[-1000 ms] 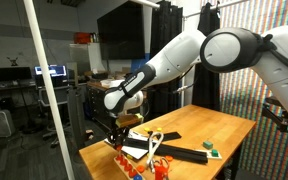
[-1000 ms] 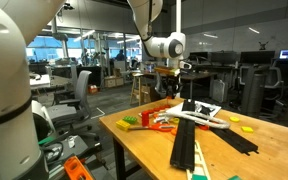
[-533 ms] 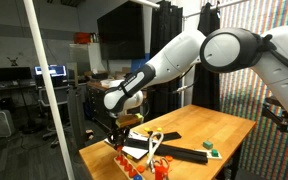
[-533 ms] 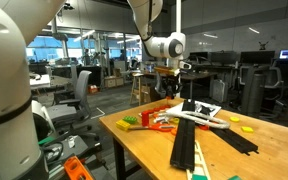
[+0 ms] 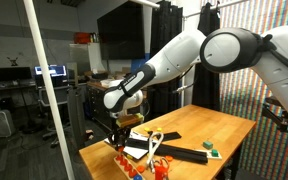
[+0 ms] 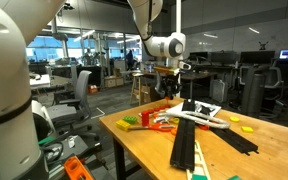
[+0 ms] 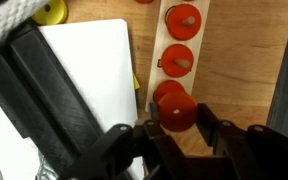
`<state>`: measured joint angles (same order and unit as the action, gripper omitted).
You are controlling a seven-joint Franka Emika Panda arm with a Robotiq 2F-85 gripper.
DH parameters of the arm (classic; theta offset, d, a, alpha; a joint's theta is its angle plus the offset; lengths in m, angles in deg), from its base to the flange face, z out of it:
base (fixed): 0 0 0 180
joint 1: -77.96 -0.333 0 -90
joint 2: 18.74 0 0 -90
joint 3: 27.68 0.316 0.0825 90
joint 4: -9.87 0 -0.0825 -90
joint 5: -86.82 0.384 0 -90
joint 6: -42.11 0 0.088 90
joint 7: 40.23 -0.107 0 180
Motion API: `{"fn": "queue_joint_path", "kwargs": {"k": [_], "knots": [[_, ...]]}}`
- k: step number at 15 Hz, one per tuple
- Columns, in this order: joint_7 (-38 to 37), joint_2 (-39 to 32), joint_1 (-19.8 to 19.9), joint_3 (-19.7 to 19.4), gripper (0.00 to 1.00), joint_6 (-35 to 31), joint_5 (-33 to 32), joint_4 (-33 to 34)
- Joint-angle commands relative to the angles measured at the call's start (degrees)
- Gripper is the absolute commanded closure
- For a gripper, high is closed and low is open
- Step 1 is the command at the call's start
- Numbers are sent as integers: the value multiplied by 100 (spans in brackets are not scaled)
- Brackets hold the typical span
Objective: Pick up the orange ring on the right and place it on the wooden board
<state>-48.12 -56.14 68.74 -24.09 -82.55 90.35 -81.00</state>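
Note:
Next, my gripper drops off the orange ring on the end peg of the wooden board (image 5: 120, 155) (image 7: 170, 92), next to the other orange rings. The held ring is now just above that peg.
In the wrist view my gripper (image 7: 179, 125) is shut on an orange ring (image 7: 177, 108), one finger on each side. Just beyond it the wooden board (image 7: 180, 40) carries several more orange rings (image 7: 177, 57) in a row. The wooden board (image 7: 89, 65) is a pale strip, and a flat white panel lies to the left with a dark strip (image 7: 44, 95) across it. In both exterior views the gripper (image 5: 117, 127) (image 6: 171, 90) hangs a little above one end of the table, over the cluster of orange pieces.
Long black bars (image 6: 189, 145) lie across the tan tabletop (image 6: 154, 150). A yellow ring (image 7: 51, 11) sits by the white panel's far edge. A green piece (image 5: 211, 147) lies near the table's end. Chairs and desks stand beyond the table.

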Motion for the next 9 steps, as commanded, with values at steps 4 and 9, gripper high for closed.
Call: {"fn": "queue_joint_path", "kwargs": {"k": [4, 9], "knots": [[-74, -39, -36, 26, 83, 245, -43, 178], [-47, -76, -47, 65, 83, 289, -29, 233]]}}
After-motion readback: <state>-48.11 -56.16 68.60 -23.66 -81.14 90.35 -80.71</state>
